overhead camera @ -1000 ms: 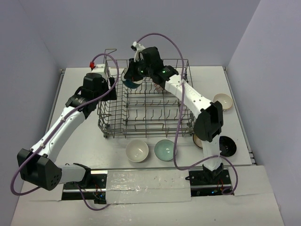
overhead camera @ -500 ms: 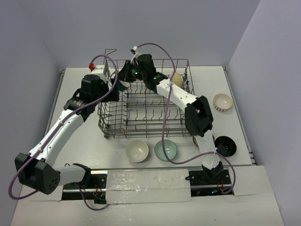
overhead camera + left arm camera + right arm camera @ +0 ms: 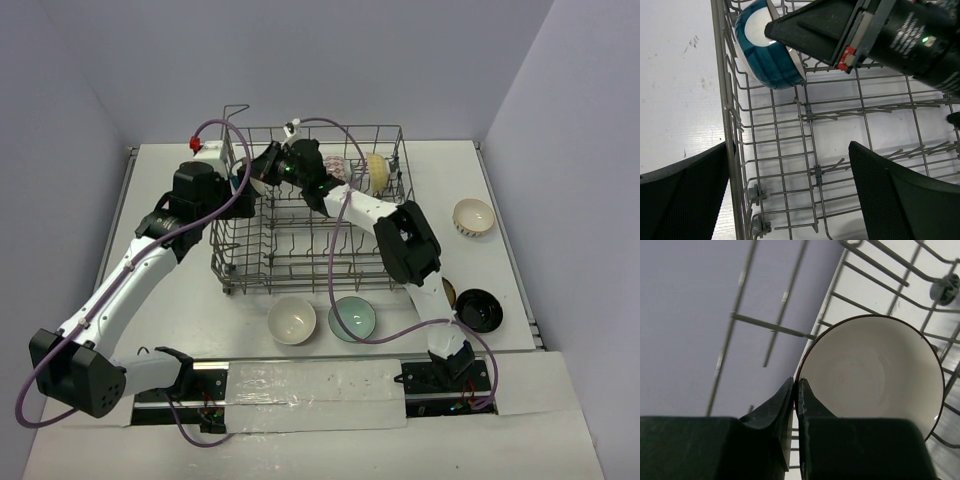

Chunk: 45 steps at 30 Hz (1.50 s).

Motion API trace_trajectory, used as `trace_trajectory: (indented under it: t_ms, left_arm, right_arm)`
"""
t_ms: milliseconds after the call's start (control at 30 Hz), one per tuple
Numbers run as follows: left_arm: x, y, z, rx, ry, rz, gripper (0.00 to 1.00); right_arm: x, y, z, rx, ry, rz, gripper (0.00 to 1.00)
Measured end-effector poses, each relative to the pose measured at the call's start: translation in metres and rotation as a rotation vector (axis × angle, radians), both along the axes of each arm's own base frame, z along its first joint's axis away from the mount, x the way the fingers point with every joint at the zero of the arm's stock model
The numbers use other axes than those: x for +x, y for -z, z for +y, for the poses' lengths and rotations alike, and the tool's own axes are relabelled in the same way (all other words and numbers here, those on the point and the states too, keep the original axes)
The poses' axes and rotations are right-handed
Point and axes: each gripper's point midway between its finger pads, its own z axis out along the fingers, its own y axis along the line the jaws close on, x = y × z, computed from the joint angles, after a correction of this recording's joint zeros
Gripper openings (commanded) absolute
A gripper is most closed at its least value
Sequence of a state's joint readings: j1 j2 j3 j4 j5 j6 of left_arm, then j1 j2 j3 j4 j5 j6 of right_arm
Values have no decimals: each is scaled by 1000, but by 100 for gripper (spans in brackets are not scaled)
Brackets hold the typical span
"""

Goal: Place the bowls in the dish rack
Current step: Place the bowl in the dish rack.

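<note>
The blue bowl's opening faces the middle of the rack, so my right gripper needs to open, retake the bowl's rim (image 3: 812, 342) and tip the bowl opening down.
The grey wire dish rack (image 3: 300, 262) stands mid-table. My right gripper (image 3: 268, 166) reaches over its back left corner, shut on the rim of a blue bowl (image 3: 249, 177) with a white inside. The wrist view shows the jaws (image 3: 796, 390) pinching that rim (image 3: 812, 352). In the left wrist view the blue bowl (image 3: 767, 50) hangs tilted just inside the rack wall (image 3: 729, 125). My left gripper (image 3: 240, 197) is open and empty, its fingers (image 3: 910, 195) straddling the rack's left wall in front of the bowl. A red-patterned bowl (image 3: 332, 168) and a cream bowl (image 3: 377, 167) stand in the rack's back row.
A white bowl (image 3: 292, 320) and a pale green bowl (image 3: 353, 318) sit in front of the rack. A black bowl (image 3: 478, 310) and a partly hidden tan bowl (image 3: 447, 292) lie at the right, and a cream bowl (image 3: 473, 216) further back. The right arm (image 3: 400, 235) spans the rack.
My right gripper has carried the blue bowl leftward and down toward the rack's back left corner. The left gripper has shifted slightly toward the rack wall.
</note>
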<state>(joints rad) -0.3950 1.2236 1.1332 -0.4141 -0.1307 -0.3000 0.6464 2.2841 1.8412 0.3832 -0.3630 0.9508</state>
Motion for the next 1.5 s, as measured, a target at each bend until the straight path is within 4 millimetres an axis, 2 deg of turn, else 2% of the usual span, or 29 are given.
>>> trace_trajectory:
  t_ms: [33, 100, 400, 633, 800, 967, 1067, 1200, 1400, 1433, 1500]
  left_arm:
    - [0, 0, 0, -1, 1, 0, 99]
    - [0, 0, -1, -2, 4, 1, 99]
    - [0, 0, -1, 2, 1, 0, 99]
    - [2, 13, -2, 25, -20, 34, 99]
    - [2, 14, -1, 28, -33, 35, 99]
    - [3, 14, 0, 34, -43, 35, 99]
    - [3, 15, 2, 40, -52, 34, 99]
    - [3, 16, 6, 52, -68, 38, 99]
    - [3, 17, 9, 62, -82, 39, 99]
    - [4, 17, 9, 63, -83, 39, 99]
    - [4, 17, 10, 65, -88, 38, 99]
  right_arm:
    - [1, 11, 0, 5, 14, 21, 0]
    - [1, 14, 2, 40, 32, 33, 0]
    - [2, 13, 3, 110, 79, 37, 0]
    - [3, 15, -2, 158, 81, 46, 0]
    - [4, 18, -5, 181, 89, 71, 0]
    - [-1, 44, -11, 171, 98, 137, 0]
    - [-1, 43, -16, 191, 103, 140, 0]
    - [1, 41, -26, 205, 107, 140, 20]
    - [6, 39, -39, 153, 109, 124, 22]
    - [6, 39, -42, 144, 105, 123, 30]
    - [9, 42, -50, 119, 105, 130, 38]
